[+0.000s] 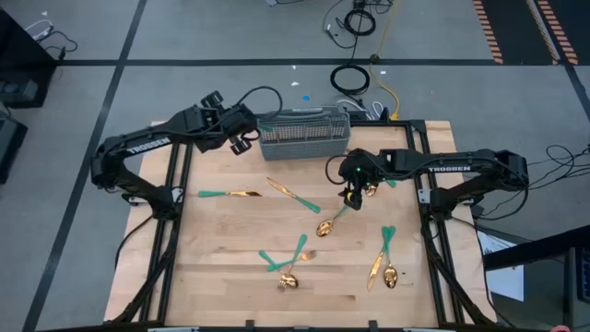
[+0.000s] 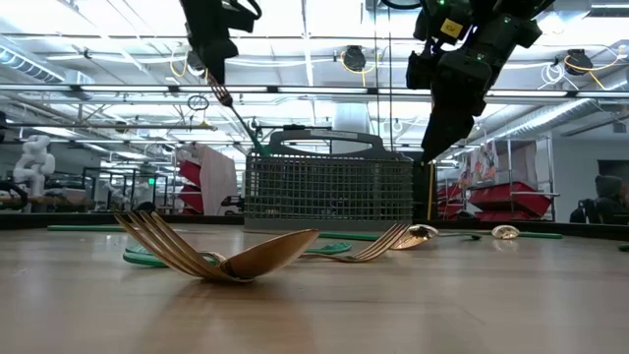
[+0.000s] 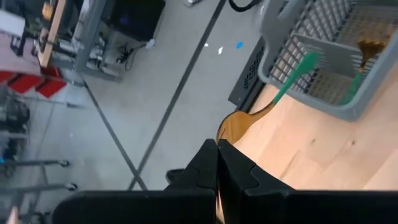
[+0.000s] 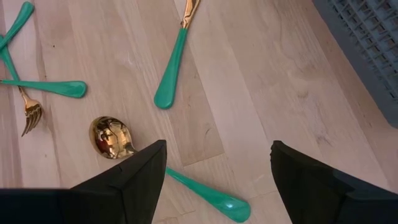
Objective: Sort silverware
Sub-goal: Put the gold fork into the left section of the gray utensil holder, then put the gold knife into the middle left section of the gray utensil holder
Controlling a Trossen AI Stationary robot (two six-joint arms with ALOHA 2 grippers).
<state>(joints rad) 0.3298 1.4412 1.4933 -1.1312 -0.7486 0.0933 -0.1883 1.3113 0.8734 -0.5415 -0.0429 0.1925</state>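
Note:
Next, I move my right gripper next to the middle knife in front of the grey mesh caddy and close it on its teal handle (image 1: 299, 198) (image 4: 182, 35) beside the gold blade.
My left gripper (image 1: 241, 140) hangs by the left end of the grey mesh caddy (image 1: 304, 136), shut on a gold fork with a teal handle (image 3: 292, 81). Inside the caddy stands another teal-handled piece (image 3: 364, 53). My right gripper (image 1: 353, 196) is open above the table's middle. Its fingers (image 4: 140, 174) straddle, without touching, a teal-handled spoon (image 4: 115, 138) that lies flat on the wood. More gold and teal pieces lie flat: one (image 1: 230, 194) on the left, one (image 1: 293, 194) in the middle, a crossed group (image 1: 290, 261) near the front. My left gripper pinches the fork at its gold tine end (image 3: 233, 124) between the two shut fingers. The fork is lifted clear and slants down from the fingers (image 2: 218, 88), its teal handle tip (image 2: 257, 147) pointing at the caddy's left end.
Two more pieces (image 1: 383, 263) lie near the front right. A fork and spoon (image 2: 226, 258) lie close to the low camera. Another gold piece (image 1: 371, 189) sits just right of my right gripper. Cables lie on the floor beyond the table's far edge (image 1: 355, 78).

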